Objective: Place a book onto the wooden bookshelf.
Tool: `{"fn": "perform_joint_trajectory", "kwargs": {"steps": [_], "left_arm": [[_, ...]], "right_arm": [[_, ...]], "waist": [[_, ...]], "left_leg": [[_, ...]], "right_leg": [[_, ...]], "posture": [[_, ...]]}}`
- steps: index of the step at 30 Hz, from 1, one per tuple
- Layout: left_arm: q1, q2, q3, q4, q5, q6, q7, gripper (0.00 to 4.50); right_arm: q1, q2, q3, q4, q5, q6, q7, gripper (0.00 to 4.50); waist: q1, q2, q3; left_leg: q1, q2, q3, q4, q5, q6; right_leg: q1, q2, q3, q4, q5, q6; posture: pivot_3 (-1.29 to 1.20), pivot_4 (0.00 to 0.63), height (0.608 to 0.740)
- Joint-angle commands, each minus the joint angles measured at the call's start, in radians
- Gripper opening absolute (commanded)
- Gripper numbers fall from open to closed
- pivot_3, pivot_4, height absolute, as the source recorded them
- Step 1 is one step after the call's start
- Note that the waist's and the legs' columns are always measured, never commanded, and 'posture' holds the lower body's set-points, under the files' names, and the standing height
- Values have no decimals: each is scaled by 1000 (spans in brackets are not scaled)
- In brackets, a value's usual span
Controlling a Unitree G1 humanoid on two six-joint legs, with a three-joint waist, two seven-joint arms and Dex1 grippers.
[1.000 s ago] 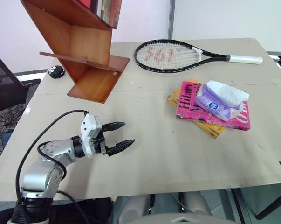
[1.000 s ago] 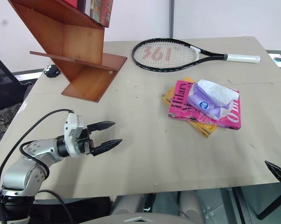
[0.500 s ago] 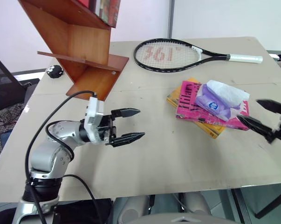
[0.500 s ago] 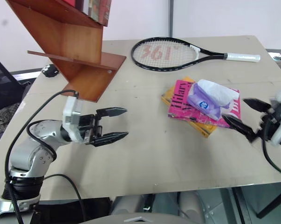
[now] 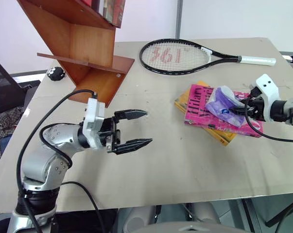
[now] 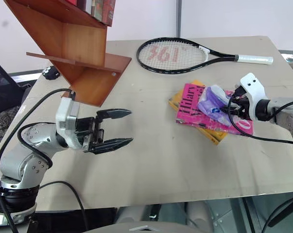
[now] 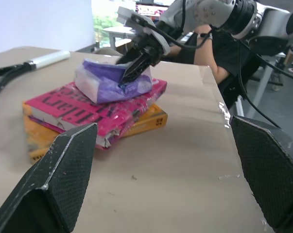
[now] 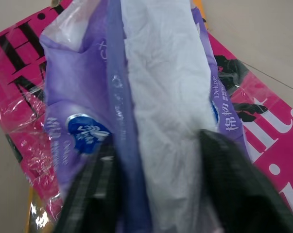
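I need to next use my left gripper to grab the near-side spine (image 5: 209, 125) (image 7: 124, 126) of the pink book, a little in from its end that is closest to the wooden bookshelf.
The pink book (image 5: 198, 103) lies flat at the table's right, on top of a yellow-orange book (image 5: 220, 134). A purple and white tissue pack (image 5: 221, 106) rests on the pink cover. My right gripper (image 5: 237, 110) reaches in from the right and is shut on that pack, pinching its white top, as the left wrist view shows (image 7: 129, 68). My left gripper (image 5: 148, 128) hovers open over the table's left middle, pointing toward the books, with nothing between its fingers. The wooden bookshelf (image 5: 88, 48) stands at the far left, with several books on its upper shelf.
A black tennis racket (image 5: 175, 57) with a white handle lies at the back of the table, beyond the books. A small black object (image 5: 55, 74) sits beside the bookshelf's base. Bare tabletop (image 5: 165, 160) stretches between the left gripper and the books.
My right gripper came in from the table's right edge to the tissue pack and closed on it, squeezing it. The left gripper rose a little and stayed open.
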Motion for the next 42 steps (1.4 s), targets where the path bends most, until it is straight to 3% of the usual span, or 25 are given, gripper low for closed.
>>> {"fn": "perform_joint_trajectory", "kwargs": {"steps": [1,2,7,10,12,15,20,23,26,29,30,32,35,40,42], "left_arm": [[-7,10,15,-64,-53,24,12,4500],[-23,8,4,-74,-71,39,13,4500],[-110,-7,-29,-99,-178,125,40,4500],[-164,-18,-96,-90,-195,156,-7,4500],[-188,-20,-134,-79,-181,160,-42,4500],[-210,-23,-184,-57,-143,142,-98,4500],[-233,-37,-230,-18,-100,108,-169,4500],[-224,-41,-231,-16,-95,98,-185,4500],[-210,-40,-223,-23,-98,98,-180,4500],[-175,-37,-207,-18,-87,86,-165,4500],[-164,-44,-194,-14,-95,91,-143,4500],[-143,-51,-171,3,-102,96,-112,4500],[-109,-49,-156,14,-72,75,-99,4500],[-62,-52,-127,-16,-71,74,-45,4500],[-43,-48,-120,-31,-65,69,-32,4500]], "right_arm": [[12,-12,-38,-1,-20,31,37,311],[32,-22,-84,-20,-4,45,40,74],[201,-56,-411,-94,68,139,23,74],[475,-26,-790,-186,16,214,22,74],[602,15,-925,-232,-12,194,26,74],[715,91,-998,-248,-51,130,7,74],[823,151,-978,-141,-139,-7,-5,74],[836,126,-929,-51,-192,-70,-4,788],[831,96,-921,-51,-229,-108,-16,2245],[781,71,-962,-121,-151,-53,26,3582],[762,57,-965,-146,-123,-36,45,3582],[706,34,-941,-177,-78,-4,58,3381],[597,8,-858,-192,-36,33,45,2345],[442,-7,-559,-40,-174,-88,13,52],[384,3,-449,44,-234,-151,14,52]], "waist": [[2,0,0],[5,0,0],[19,0,0],[30,1,0],[34,1,0],[16,1,-1],[-6,3,-1],[-11,4,-1],[-12,4,-2],[-16,6,-2],[-17,6,-2],[-18,5,-2],[-18,4,-2],[-10,2,0],[-7,2,-1]], "left_leg": [[0,0,0,0,0,0],[0,0,0,0,0,0],[-1,-1,-1,1,0,1],[-1,-2,-1,1,0,1],[-1,-2,-2,0,0,1],[1,-2,2,0,0,1],[5,-2,6,1,-3,5],[6,-2,7,2,-3,5],[6,-1,7,2,-2,5],[6,-1,7,2,-1,3],[6,-1,7,2,-1,3],[6,-1,7,2,-1,3],[6,0,5,2,-2,4],[4,0,5,2,-1,2],[4,-1,5,3,-1,2]], "right_leg": [[0,0,0,0,0,0],[0,0,0,0,0,0],[0,0,-1,0,0,0],[0,0,-1,1,0,0],[0,2,-3,1,0,1],[0,2,3,2,0,1],[1,1,6,7,0,1],[2,2,8,7,0,1],[2,2,7,7,0,1],[2,2,7,7,0,1],[2,2,7,7,0,1],[1,2,7,7,0,1],[2,1,6,7,0,1],[1,0,5,6,0,1],[1,0,5,6,0,1]], "posture": [[0,150,740],[0,150,740],[0,150,740],[0,150,740],[0,150,740],[0,150,740],[0,150,740],[0,150,740],[0,150,740],[0,150,740],[0,150,740],[0,150,740],[0,150,740],[0,150,740],[0,150,740]]}}
